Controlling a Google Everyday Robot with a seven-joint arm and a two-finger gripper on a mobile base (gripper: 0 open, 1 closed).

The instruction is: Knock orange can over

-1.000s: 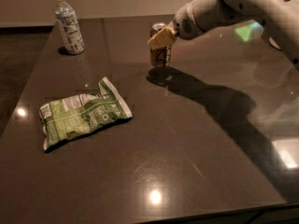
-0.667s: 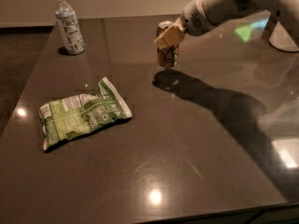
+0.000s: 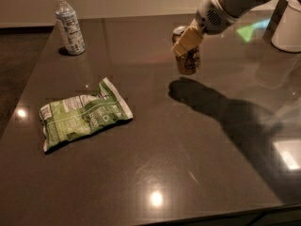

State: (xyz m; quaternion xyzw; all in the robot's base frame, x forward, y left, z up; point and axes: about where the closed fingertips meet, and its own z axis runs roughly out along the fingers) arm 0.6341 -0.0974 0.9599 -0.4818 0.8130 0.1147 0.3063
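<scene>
Next, my gripper lets go of the orange can on its side, on the shadowed table (image 3: 201, 88) just in front of its foot. The can is still held upright above the table.
The orange can (image 3: 189, 60) is held about upright above the dark table (image 3: 155, 140), at the back, right of centre. It is orange-brown with a silver top and a dark logo. My gripper (image 3: 187, 42) comes in from the upper right on a white arm (image 3: 221, 8). Its beige tip lies across the front of the can's upper part and touches it. The can's top is partly hidden behind the gripper. The arm's shadow falls on the table just in front of the can.
A clear plastic water bottle (image 3: 68, 25) with a white cap stands at the back left. A green chip bag (image 3: 82, 114) lies flat left of centre. A white object (image 3: 287, 29) stands at the far right edge.
The gripper and the can have both moved to the right across the table, staying together. The can is still upright. The bottle and the bag have not moved.
</scene>
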